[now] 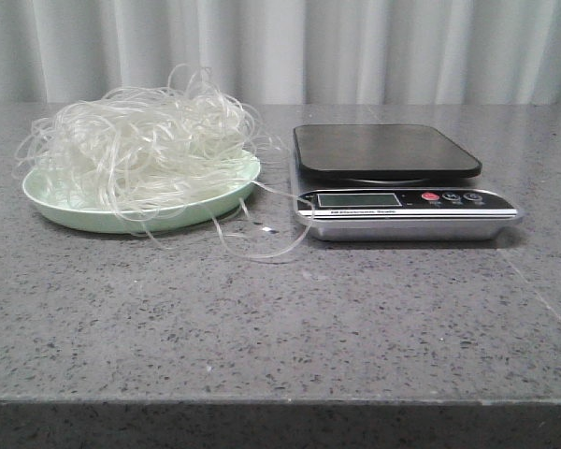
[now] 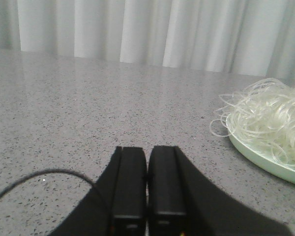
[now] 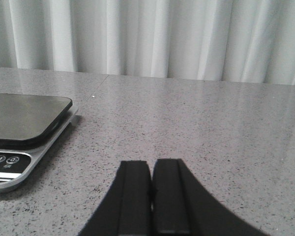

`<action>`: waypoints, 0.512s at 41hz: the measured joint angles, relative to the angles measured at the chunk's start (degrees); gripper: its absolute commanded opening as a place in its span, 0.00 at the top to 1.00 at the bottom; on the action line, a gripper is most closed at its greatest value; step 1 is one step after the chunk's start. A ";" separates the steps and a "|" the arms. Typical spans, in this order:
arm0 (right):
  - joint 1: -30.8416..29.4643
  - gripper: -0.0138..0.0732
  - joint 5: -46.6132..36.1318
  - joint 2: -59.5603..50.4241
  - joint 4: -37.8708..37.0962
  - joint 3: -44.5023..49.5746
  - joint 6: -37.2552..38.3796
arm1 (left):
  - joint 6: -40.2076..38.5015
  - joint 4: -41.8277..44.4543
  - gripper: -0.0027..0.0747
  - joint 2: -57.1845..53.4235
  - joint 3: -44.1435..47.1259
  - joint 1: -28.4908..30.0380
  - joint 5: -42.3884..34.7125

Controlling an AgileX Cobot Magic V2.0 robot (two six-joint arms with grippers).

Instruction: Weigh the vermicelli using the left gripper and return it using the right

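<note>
Next, I close my left gripper on the middle of the heap [image 1: 119, 155] of vermicelli on the pale green plate.
The vermicelli [image 1: 140, 145], a fluffy heap of thin whitish strands, lies on a pale green plate [image 1: 229, 198] at the table's left; some strands trail off toward the scale. It also shows in the left wrist view [image 2: 270, 113] on the plate [image 2: 258, 155]. A kitchen scale [image 1: 393, 178] with a black platform stands to the right of the plate, and shows in the right wrist view [image 3: 24, 123]. My left gripper [image 2: 147, 150] is shut and empty, low over the table, left of the plate. My right gripper [image 3: 151, 164] is shut and empty, right of the scale. Neither gripper shows in the front view.
The grey speckled table [image 1: 280, 318] has a front edge near the camera. A white curtain [image 1: 355, 47] hangs behind it. A thin black cable [image 2: 39, 174] lies by the left gripper.
</note>
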 measured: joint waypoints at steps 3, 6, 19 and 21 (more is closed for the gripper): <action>0.00 0.67 0.00 0.00 0.00 0.00 0.00 | 0.00 0.00 0.79 0.00 0.00 0.00 -1.82; 0.00 0.67 0.00 0.00 0.00 0.00 0.00 | 0.00 0.00 0.79 0.00 0.00 0.00 -4.06; 0.00 0.67 0.00 0.00 0.00 0.00 0.00 | 0.00 -0.04 0.79 0.00 -0.27 0.00 -22.86; 0.00 0.67 0.00 0.00 0.00 0.00 0.00 | 0.00 -0.04 0.79 0.00 -1.66 0.00 -23.70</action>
